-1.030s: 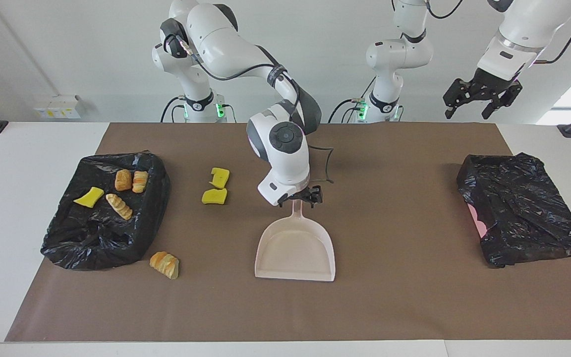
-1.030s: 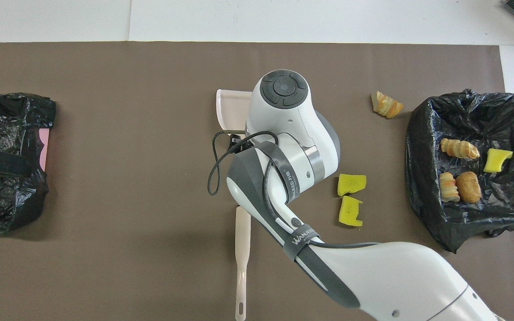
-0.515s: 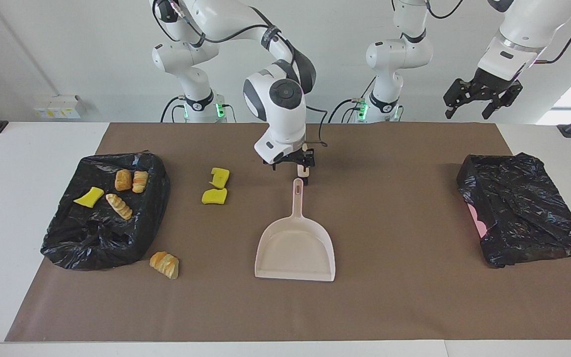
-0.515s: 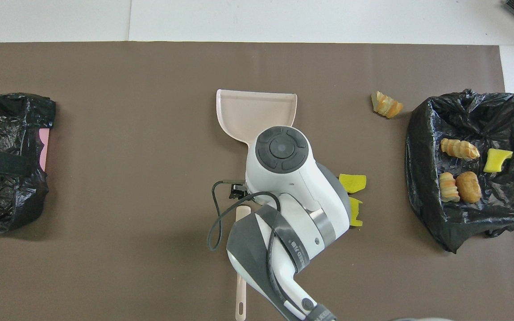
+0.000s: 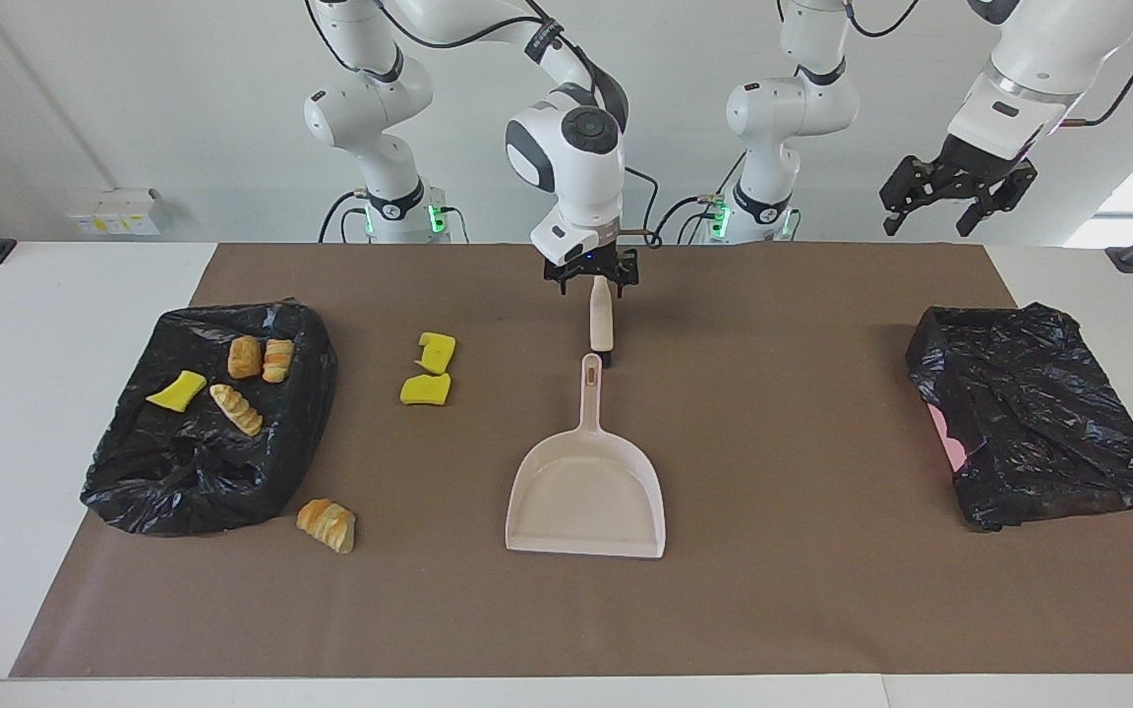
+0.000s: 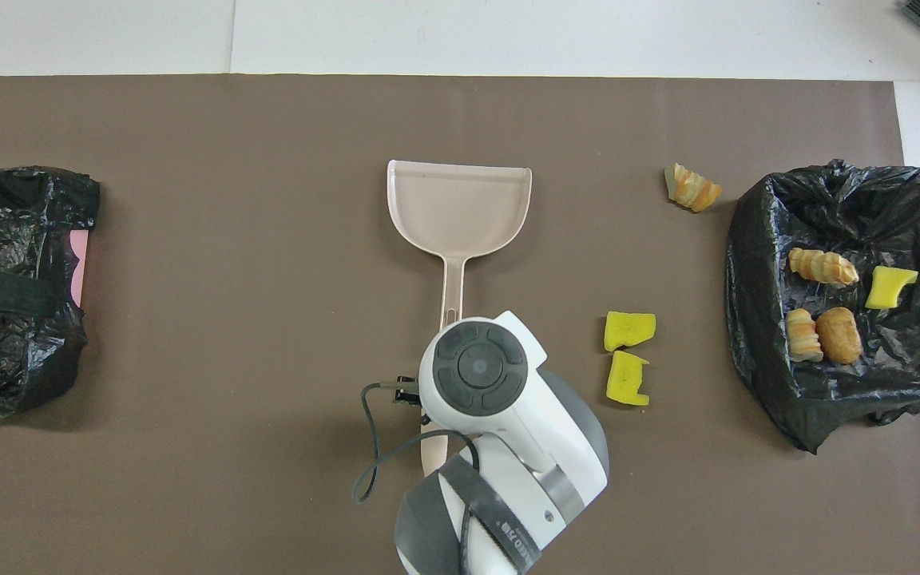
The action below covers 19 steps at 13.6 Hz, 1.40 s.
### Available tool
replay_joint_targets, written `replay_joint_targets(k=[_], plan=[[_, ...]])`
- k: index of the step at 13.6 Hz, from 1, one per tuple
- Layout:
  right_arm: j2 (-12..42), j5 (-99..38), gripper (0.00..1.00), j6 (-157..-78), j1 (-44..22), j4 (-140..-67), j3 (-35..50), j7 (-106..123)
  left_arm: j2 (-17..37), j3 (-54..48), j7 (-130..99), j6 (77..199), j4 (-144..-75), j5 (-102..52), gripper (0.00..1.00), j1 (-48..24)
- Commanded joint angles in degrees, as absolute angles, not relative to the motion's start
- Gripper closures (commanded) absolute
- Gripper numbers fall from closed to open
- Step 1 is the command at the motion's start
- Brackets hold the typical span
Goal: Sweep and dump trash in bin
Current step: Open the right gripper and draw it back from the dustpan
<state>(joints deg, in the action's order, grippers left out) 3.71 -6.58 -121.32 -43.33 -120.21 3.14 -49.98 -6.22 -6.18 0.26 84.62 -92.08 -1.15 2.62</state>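
My right gripper needs to close next on the near end [image 6: 434,466] of the cream sweeping tool, which is the end farther from the dustpan.
A cream dustpan [image 5: 586,492] [image 6: 460,204] lies flat mid-table, its handle pointing toward the robots. Just nearer the robots lies a cream stick-like sweeping tool [image 5: 602,320] [image 6: 431,447]. My right gripper [image 5: 592,277] hangs open over that tool, a finger on each side of it. Loose trash lies on the mat toward the right arm's end: two yellow sponge pieces [image 5: 429,372] [image 6: 628,355] and a bread chunk [image 5: 327,524] [image 6: 691,188]. The black-bagged bin [image 5: 193,472] [image 6: 835,391] holds several more pieces. My left gripper [image 5: 955,202] waits raised and open.
A second black-bagged box [image 5: 1039,413] [image 6: 13,335] with a pink edge showing stands at the left arm's end. A brown mat [image 5: 803,590] covers the table. In the overhead view my right wrist covers the gripper and part of the tool.
My right gripper has drawn back from the dustpan's handle toward the robots and now hangs over the cream tool. The dustpan and the trash have not moved.
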Motion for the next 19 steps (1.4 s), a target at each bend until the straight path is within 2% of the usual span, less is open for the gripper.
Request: replay_joint_targets(k=[1,7,9,12,14,15,16,18,19], plan=[[1.58,-6.77,0.00,-127.33,-47.27,-126.19,2.99,-55.18,-6.50,-6.33,0.70,84.73,-92.02,-0.18,0.00,2.99],[1.76,-6.86,0.01,-128.76,-49.66,-129.46,2.99,-55.63,-6.50,-6.33,0.70,84.73,-92.02,-0.18,0.00,2.99],[1.67,-7.29,0.12,-128.67,-49.75,-129.55,3.16,-55.37,-6.50,-6.33,0.70,84.73,-92.02,-0.18,0.00,2.99],[2.54,-7.82,0.13,-128.76,-50.70,-129.55,3.25,-55.11,-6.50,-6.33,0.70,84.73,-92.02,-0.18,0.00,2.99],[2.64,-7.82,0.17,-128.85,-50.89,-129.55,3.25,-55.37,-6.50,-6.33,0.70,84.73,-92.02,-0.18,0.00,2.99],[2.64,-7.91,0.25,-128.76,-50.98,-129.64,3.25,-55.55,-6.50,-6.33,0.70,84.73,-92.02,-0.18,0.00,2.99],[2.64,-7.91,0.40,-128.76,-50.98,-129.55,3.25,-55.63,-6.50,-6.33,0.70,84.73,-92.02,-0.18,0.00,2.99],[2.72,-7.91,0.88,-128.67,-50.98,-129.55,3.25,-55.81,-6.50,-6.33,0.70,84.73,-92.02,-0.18,0.00,2.99],[2.81,-7.91,1.00,-128.67,-50.98,-129.55,3.25,-55.55,-6.50,-6.33,0.70,84.73,-92.02,-0.18,0.00,2.99]])
